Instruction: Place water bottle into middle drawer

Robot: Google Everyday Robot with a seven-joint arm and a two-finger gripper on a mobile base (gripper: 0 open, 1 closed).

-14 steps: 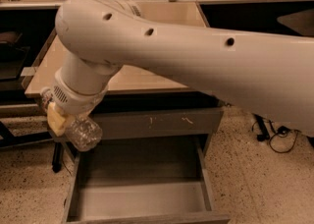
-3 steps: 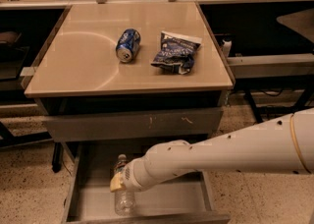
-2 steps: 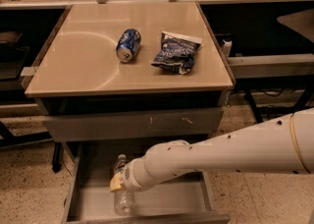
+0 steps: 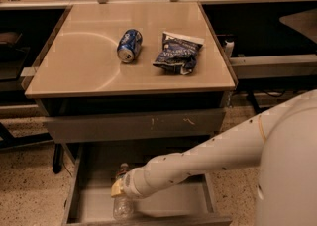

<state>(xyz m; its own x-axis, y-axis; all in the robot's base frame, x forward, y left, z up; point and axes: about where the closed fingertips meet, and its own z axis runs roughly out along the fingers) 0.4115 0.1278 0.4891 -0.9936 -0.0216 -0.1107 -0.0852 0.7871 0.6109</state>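
The robot's gripper will release the water bottle on the pale bottom of the open drawer (image 4: 138, 206), close to the middle of that drawer's front edge.
The water bottle (image 4: 122, 205) is a small clear ribbed bottle, standing upright at the front left of the open middle drawer (image 4: 171, 204), with its base low over or on the pale floor. My gripper (image 4: 120, 189) is at the end of the white arm that reaches in from the lower right. It is closed around the bottle's middle. The cap shows just above the gripper. The gripper hides the label band.
A blue soda can (image 4: 129, 45) and a dark chip bag (image 4: 177, 53) lie on the tan tabletop (image 4: 79, 66). A closed grey drawer front with pale scratches (image 4: 133, 124) sits above the open drawer. My arm's large white body (image 4: 287, 170) fills the lower right.
Since 4.7 s ago the arm has carried the bottle down from beside the tabletop into the open drawer. Over the last second the arm has visibly moved.
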